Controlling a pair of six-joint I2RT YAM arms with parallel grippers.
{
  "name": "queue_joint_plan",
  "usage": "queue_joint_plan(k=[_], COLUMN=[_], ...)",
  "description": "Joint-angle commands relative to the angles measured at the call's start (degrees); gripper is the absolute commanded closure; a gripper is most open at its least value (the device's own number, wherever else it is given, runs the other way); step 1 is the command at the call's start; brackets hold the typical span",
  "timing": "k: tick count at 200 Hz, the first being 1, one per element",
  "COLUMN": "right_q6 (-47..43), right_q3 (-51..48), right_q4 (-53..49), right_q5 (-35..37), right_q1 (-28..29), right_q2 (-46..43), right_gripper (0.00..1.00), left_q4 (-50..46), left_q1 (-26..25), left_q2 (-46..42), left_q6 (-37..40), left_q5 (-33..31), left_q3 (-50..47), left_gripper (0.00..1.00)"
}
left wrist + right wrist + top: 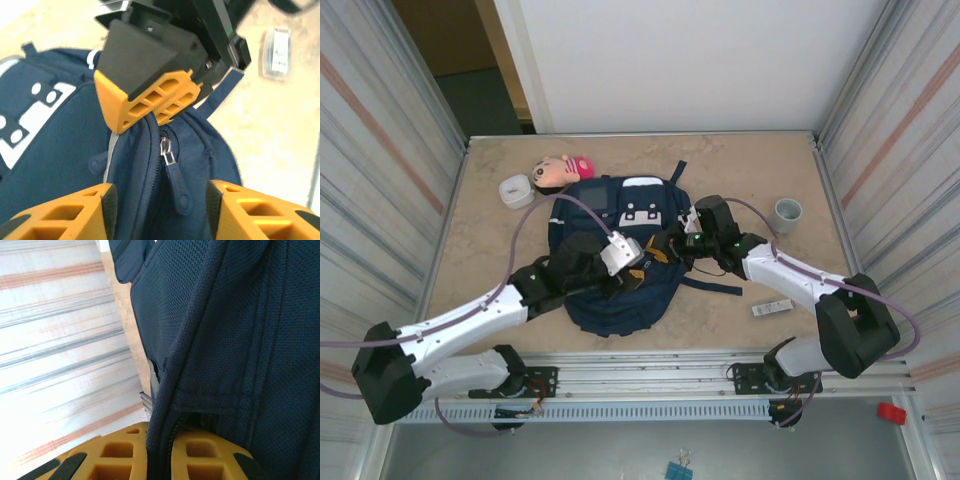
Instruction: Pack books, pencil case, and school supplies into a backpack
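Observation:
My left gripper should pinch the pull (pixel 177 186) and draw the zipper open, as the zipper pull lies loose with its slider close by my right gripper.
The navy backpack (pixel 620 305) lies flat in the middle of the table. My left gripper (pixel 638 268) hovers open over its zipper; in the left wrist view the zipper pull (pixel 175 185) lies loose between the orange fingers of the left gripper (pixel 162 200). Facing it, my right gripper (pixel 150 116) is shut on the fabric edge beside the zipper. The right wrist view shows the right gripper (pixel 160 452) pinching a fold of backpack (pixel 240 340) cloth. One school supply, a slim white-and-black bar (pixel 772 307), lies on the table at the right. A plush doll with a pink body sits at the back left. The books are out of view.
A grey cup (pixel 788 211) stands at the back right. A white rounded box (pixel 516 190) sits at the back left next to the plush doll. Striped walls close in the table on both sides, and a rail runs along the near edge.

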Motion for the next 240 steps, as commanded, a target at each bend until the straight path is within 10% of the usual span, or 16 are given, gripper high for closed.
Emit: queue_joint_plan(k=[1, 59, 157, 240], right_q6=[1.0, 0.4, 0.0, -4.6], right_q3=[0.2, 1.7, 2.9, 2.7], right_q4=[3.6, 2.2, 1.6, -4.9], right_q5=[2.8, 2.6, 1.8, -1.7], right_q1=[0.3, 1.0, 3.0, -1.8], right_q2=[-2.2, -3.2, -3.0, -5.5], right_gripper=[1.00, 1.00, 1.00, 1.00], left_q4=[-12.8, -17.1, -1.7, -9.9], left_q1=[-3.5, -12.0, -9.5, -8.2], left_q2=[-4.0, -5.0, 6.0, 9.1], left_q6=[-24.5, -50.2, -50.4, -47.4], left_q5=[-10.4, -15.5, -18.9, -21.2], left_q3=[3.2, 3.0, 5.6, 7.5], left_gripper=[0.46, 0.42, 0.42, 1.00])
